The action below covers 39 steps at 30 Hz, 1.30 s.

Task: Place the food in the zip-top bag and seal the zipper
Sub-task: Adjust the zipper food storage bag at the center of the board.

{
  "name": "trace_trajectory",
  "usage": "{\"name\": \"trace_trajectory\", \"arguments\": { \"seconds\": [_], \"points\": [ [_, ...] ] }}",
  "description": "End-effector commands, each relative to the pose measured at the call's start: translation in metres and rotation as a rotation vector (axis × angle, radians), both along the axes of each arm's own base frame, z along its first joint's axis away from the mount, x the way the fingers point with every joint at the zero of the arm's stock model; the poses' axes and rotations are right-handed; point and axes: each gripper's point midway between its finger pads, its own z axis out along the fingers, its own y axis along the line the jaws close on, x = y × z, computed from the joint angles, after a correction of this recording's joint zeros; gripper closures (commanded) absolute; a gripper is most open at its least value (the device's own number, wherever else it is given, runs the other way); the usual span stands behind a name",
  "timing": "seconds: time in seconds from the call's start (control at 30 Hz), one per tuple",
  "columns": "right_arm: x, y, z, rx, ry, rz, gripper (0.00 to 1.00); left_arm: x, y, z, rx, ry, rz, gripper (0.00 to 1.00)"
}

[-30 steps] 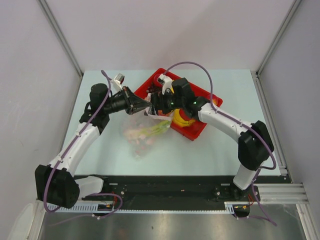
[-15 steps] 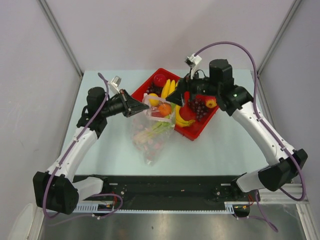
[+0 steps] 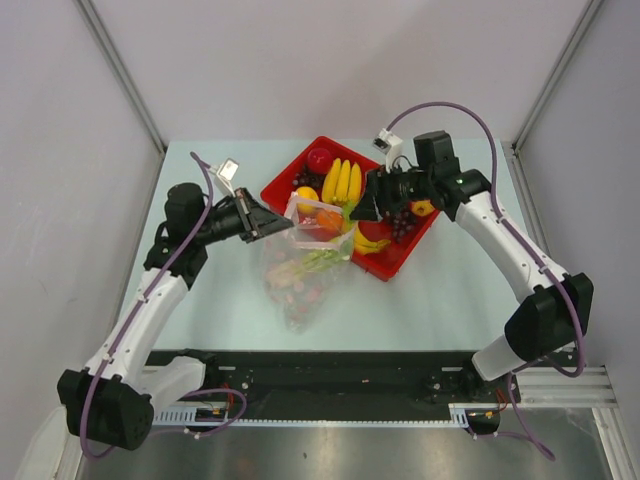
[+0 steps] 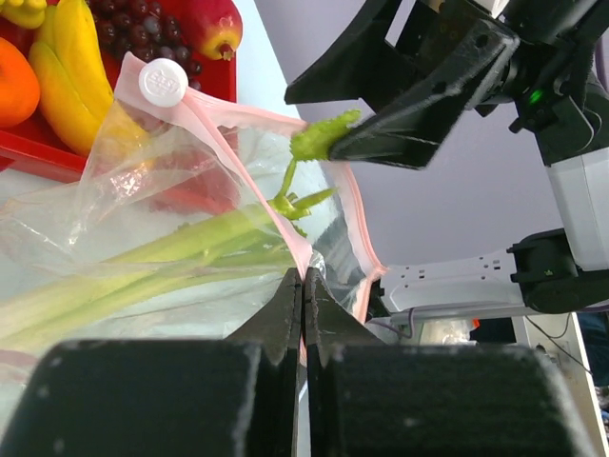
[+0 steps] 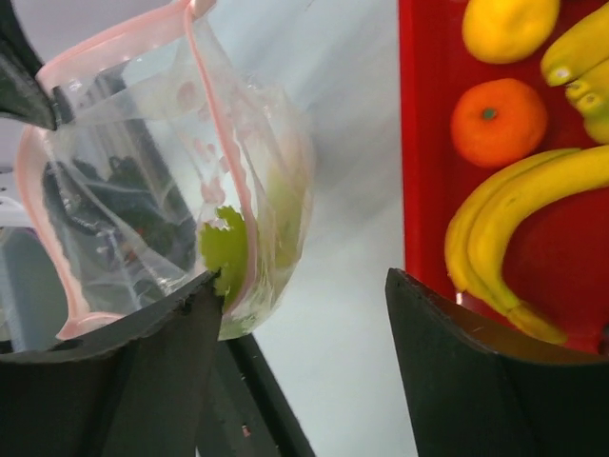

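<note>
My right gripper needs to take hold of the free zipper edge (image 3: 353, 233) and lift the bag together with my left gripper, because the celery's leafy tip pokes out of the bag's opening.
The clear zip-top bag (image 3: 300, 275) lies left of the red tray (image 3: 400, 260), its mouth held up. My left gripper (image 3: 268, 220) is shut on the pink zipper (image 4: 249, 114) at the bag's mouth. The green-white celery (image 4: 162, 248) lies inside the bag; its leafy tip (image 5: 224, 249) sticks out at the mouth. My right gripper (image 3: 362, 208) is open and empty between the bag mouth and the tray, one finger beside that tip. In the tray lie bananas (image 5: 533, 205), an orange (image 5: 498, 122), a lemon (image 5: 509, 24), a red apple (image 3: 320, 160) and dark grapes (image 3: 400, 215).
A white slider tab (image 4: 164, 81) sits on one end of the zipper. The pale table (image 3: 440, 290) is walled in by grey panels on three sides. A black rail (image 3: 330, 385) runs along the near edge by the arm bases.
My right gripper has drawn back from the bag mouth toward the tray and hangs open. The left gripper has shifted slightly left, still holding the bag's edge.
</note>
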Motion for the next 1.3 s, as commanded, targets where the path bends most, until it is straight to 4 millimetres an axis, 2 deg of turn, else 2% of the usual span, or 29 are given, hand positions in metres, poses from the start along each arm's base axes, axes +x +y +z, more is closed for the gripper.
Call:
{"name": "trace_trajectory", "arguments": {
  "seconds": [0.0, 0.03, 0.13, 0.2, 0.33, 0.43, 0.53, 0.57, 0.67, 0.73, 0.8, 0.87, 1.0, 1.03, 1.13, 1.17, 1.27],
  "points": [
    [-0.044, 0.008, 0.024, 0.078, 0.031, 0.139, 0.23, -0.004, 0.005, 0.002, 0.03, -0.066, 0.014, 1.0],
    [-0.054, 0.015, 0.023, 0.067, 0.04, 0.17, 0.22, -0.004, 0.006, 0.003, 0.031, -0.068, 0.015, 1.0],
    [-0.07, 0.018, 0.017, 0.029, 0.073, 0.192, 0.23, -0.004, 0.006, 0.004, 0.034, -0.076, 0.02, 1.0],
    [-0.08, 0.019, 0.01, -0.001, 0.062, 0.211, 0.31, -0.003, 0.007, 0.004, 0.038, -0.08, 0.02, 1.0],
    [-0.093, 0.016, 0.001, -0.041, 0.076, 0.254, 0.4, -0.007, 0.008, 0.002, 0.047, -0.08, 0.019, 1.0],
    [-0.103, 0.013, 0.004, -0.041, 0.087, 0.286, 0.38, -0.008, 0.009, 0.002, 0.053, -0.086, 0.022, 0.99],
    [-0.114, 0.01, 0.008, -0.029, 0.116, 0.31, 0.33, -0.009, 0.009, 0.003, 0.052, -0.092, 0.022, 1.0],
    [-0.116, 0.01, 0.011, -0.011, 0.138, 0.308, 0.28, -0.011, 0.009, 0.003, 0.05, -0.096, 0.016, 1.0],
    [-0.093, 0.002, 0.026, 0.063, 0.174, 0.226, 0.17, -0.013, 0.009, 0.001, 0.056, -0.104, 0.014, 1.0],
    [-0.063, -0.003, 0.045, 0.119, 0.146, 0.16, 0.16, -0.015, 0.01, 0.0, 0.058, -0.105, 0.009, 1.0],
    [-0.043, -0.003, 0.058, 0.169, 0.143, 0.119, 0.18, -0.017, 0.01, -0.001, 0.059, -0.101, 0.006, 1.0],
    [-0.031, 0.002, 0.064, 0.198, 0.12, 0.115, 0.19, -0.017, 0.01, -0.002, 0.062, -0.102, 0.006, 1.0],
    [-0.019, 0.019, 0.049, 0.145, 0.048, 0.125, 0.29, -0.016, 0.01, -0.003, 0.063, -0.101, 0.008, 1.0],
    [-0.023, 0.028, 0.044, 0.121, 0.027, 0.151, 0.3, -0.016, 0.009, -0.002, 0.062, -0.105, 0.005, 1.0],
    [-0.029, 0.037, 0.024, 0.032, -0.028, 0.195, 0.36, -0.015, 0.01, 0.0, 0.062, -0.112, 0.009, 1.0],
    [-0.039, 0.044, 0.018, 0.012, -0.032, 0.225, 0.38, -0.015, 0.01, 0.0, 0.062, -0.111, 0.011, 1.0],
    [-0.041, 0.054, 0.008, -0.035, -0.074, 0.242, 0.39, -0.015, 0.01, -0.003, 0.061, -0.106, 0.012, 1.0]
  ]
}}
